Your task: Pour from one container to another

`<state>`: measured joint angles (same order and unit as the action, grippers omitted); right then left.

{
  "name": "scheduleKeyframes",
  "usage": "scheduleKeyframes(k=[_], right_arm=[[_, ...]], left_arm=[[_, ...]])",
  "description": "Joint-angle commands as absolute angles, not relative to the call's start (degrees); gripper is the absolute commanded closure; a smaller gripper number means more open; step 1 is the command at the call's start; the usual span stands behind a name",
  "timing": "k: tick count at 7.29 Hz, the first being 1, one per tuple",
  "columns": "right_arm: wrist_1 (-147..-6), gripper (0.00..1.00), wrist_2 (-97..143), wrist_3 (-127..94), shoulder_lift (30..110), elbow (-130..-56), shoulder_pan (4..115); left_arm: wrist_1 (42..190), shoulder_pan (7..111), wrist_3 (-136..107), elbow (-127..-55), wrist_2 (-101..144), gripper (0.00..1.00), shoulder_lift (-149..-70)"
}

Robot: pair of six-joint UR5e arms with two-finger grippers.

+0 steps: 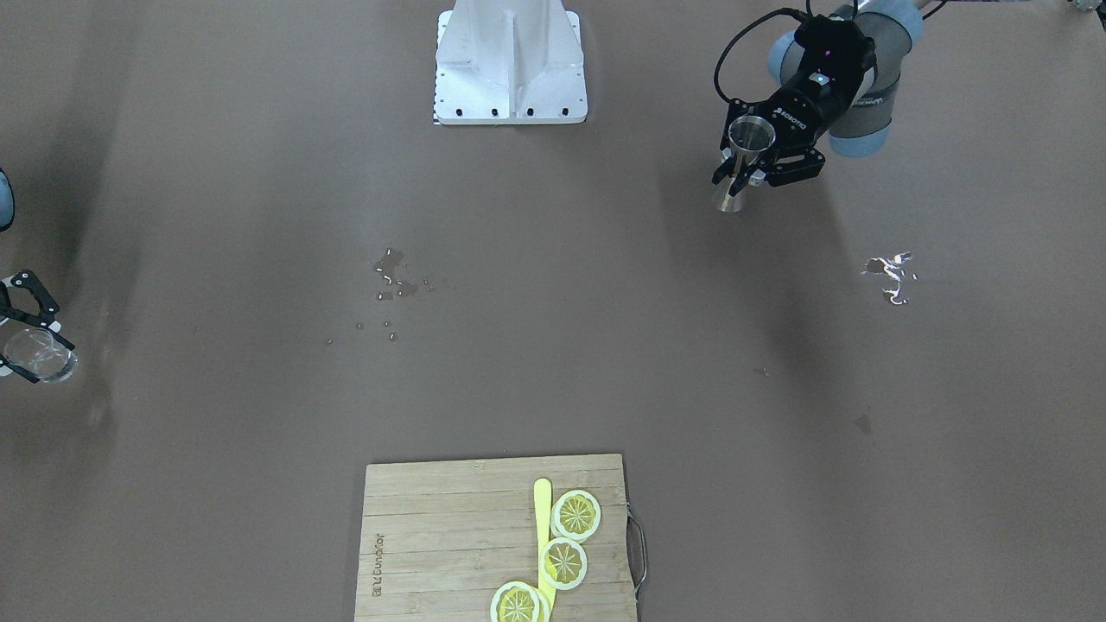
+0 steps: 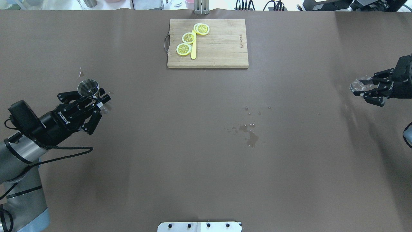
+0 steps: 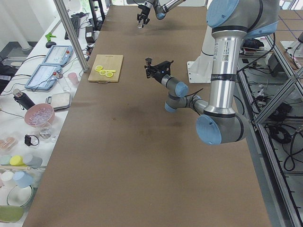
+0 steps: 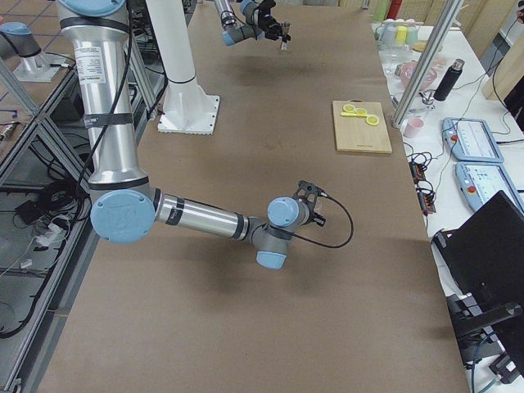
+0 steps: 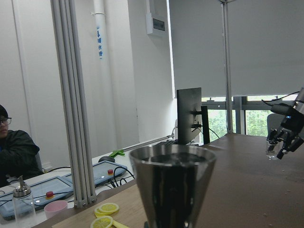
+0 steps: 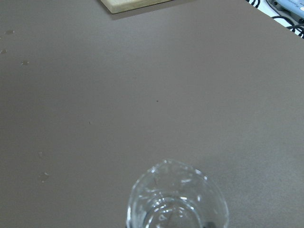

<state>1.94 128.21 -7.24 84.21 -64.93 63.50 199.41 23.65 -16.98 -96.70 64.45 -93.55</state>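
Note:
My right gripper is going to put the small clear glass, held just over the surface now, down on the bare table, slightly closer to the spilt droplets (image 1: 114, 364).
The steel jigger (image 2: 88, 88) stands upright above the table's left side, and my left gripper (image 2: 100, 98) is shut on its narrow waist. In the front-facing view the jigger (image 1: 748, 142) and that gripper (image 1: 741, 177) sit at the upper right. The left wrist view shows its upper cone (image 5: 173, 183) close up, with a dark reflection at the rim. Far across the table, my right gripper (image 2: 360, 87) is shut on the small clear glass (image 2: 361, 83), held just over the surface. The glass (image 6: 178, 202) looks empty in the right wrist view. The glass (image 1: 41, 356) is at the left edge of the front-facing view.
A wooden cutting board (image 2: 222, 48) with lemon slices (image 2: 188, 38) and a yellow knife (image 2: 193, 51) lies at the far middle edge. Spilt droplets (image 2: 249, 127) mark the table's centre, and a wet patch (image 1: 890, 275) shines near the left arm. The white robot base (image 1: 510, 65) stands between the arms.

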Motion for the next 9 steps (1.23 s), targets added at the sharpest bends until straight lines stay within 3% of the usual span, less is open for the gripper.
scheduleKeyframes(k=[1, 9], right_arm=[[5.5, 1.0, 126.3, -11.0, 83.8, -63.2, 60.6], [8.4, 0.99, 123.7, -11.1, 83.8, -60.2, 58.3]], left_arm=[[199.2, 21.9, -17.6, -96.4, 56.2, 1.0, -93.5], [178.4, 20.0, -32.8, -96.0, 36.0, 1.0, -93.0]])
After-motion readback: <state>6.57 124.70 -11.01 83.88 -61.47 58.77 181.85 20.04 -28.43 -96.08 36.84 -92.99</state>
